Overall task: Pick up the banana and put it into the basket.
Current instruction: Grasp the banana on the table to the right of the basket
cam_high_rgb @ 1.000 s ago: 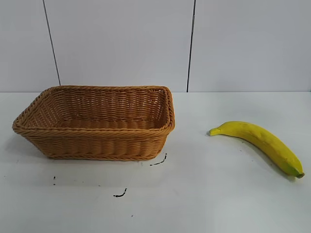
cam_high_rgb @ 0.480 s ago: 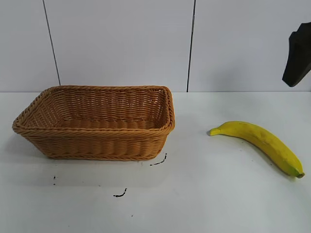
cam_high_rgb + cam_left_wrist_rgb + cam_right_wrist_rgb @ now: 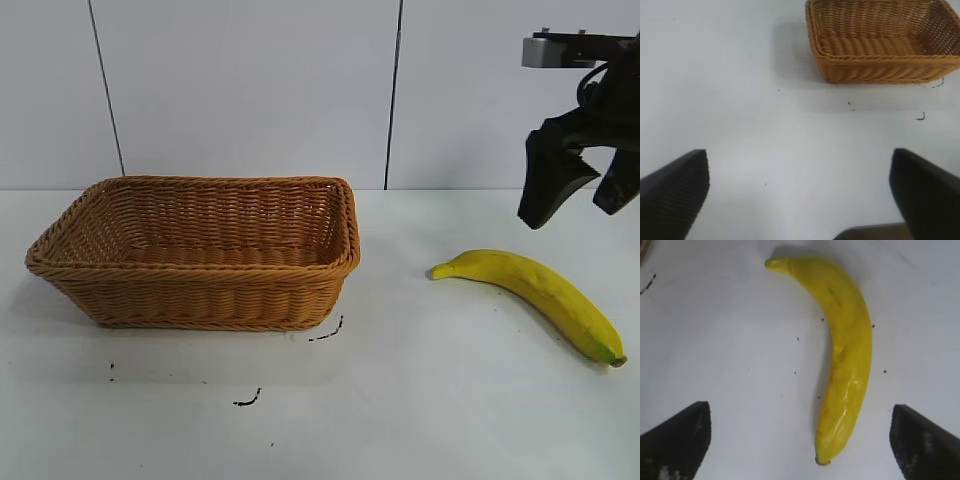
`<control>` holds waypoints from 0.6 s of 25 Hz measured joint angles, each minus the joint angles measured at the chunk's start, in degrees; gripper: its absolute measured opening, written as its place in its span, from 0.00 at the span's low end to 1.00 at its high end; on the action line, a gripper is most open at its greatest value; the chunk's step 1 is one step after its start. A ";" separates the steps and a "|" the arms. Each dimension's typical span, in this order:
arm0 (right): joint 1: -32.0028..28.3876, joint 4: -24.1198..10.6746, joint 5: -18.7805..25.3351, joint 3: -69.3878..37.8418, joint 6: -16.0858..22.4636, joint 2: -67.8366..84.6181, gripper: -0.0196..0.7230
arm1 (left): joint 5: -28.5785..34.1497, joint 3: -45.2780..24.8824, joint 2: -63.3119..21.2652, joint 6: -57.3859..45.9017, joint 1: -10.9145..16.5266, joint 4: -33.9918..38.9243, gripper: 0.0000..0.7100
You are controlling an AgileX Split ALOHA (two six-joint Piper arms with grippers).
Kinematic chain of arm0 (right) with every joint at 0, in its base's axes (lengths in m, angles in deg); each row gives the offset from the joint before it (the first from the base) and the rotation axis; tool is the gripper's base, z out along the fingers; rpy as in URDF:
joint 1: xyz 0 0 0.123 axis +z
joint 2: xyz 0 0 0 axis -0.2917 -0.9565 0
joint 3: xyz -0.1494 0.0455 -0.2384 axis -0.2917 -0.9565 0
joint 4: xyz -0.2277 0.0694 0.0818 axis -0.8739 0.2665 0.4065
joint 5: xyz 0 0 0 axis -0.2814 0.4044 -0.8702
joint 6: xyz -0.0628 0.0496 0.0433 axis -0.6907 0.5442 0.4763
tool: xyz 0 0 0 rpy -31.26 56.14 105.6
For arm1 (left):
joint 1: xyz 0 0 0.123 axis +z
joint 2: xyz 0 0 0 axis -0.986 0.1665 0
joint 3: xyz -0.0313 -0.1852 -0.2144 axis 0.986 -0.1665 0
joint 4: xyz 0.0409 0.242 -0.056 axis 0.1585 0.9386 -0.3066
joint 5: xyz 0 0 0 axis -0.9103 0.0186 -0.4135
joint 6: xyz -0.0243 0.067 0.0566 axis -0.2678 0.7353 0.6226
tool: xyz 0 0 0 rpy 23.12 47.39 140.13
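Observation:
My right gripper is to close on the middle of the yellow banana (image 3: 543,289) (image 3: 852,356), between its thin stem end and its thick end.
The yellow banana (image 3: 540,292) lies on the white table at the right; it also shows in the right wrist view (image 3: 842,350), between the two fingers and below them. The tan wicker basket (image 3: 200,250) stands at the left, and it shows far off in the left wrist view (image 3: 880,42). My right gripper (image 3: 578,190) hangs open in the air above the banana, not touching it. My left gripper (image 3: 800,195) is open and empty over bare table, out of the exterior view.
The white table (image 3: 400,400) carries a few small black marks (image 3: 247,400) in front of the basket. A pale wall with two dark vertical seams (image 3: 393,95) stands behind.
My right gripper has come into the exterior view from the upper right and moved left and down, over the banana. Banana and basket have not moved.

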 joint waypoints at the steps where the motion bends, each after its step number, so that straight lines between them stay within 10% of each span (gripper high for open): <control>1: 0.00 -0.30 -0.34 0.09 0.12 -0.58 0.96 | 0.00 0.00 0.00 0.00 0.00 0.00 0.98; 15: 0.00 -0.71 -8.83 0.10 2.55 -14.23 0.96 | 0.00 0.00 0.00 0.00 0.00 0.00 0.98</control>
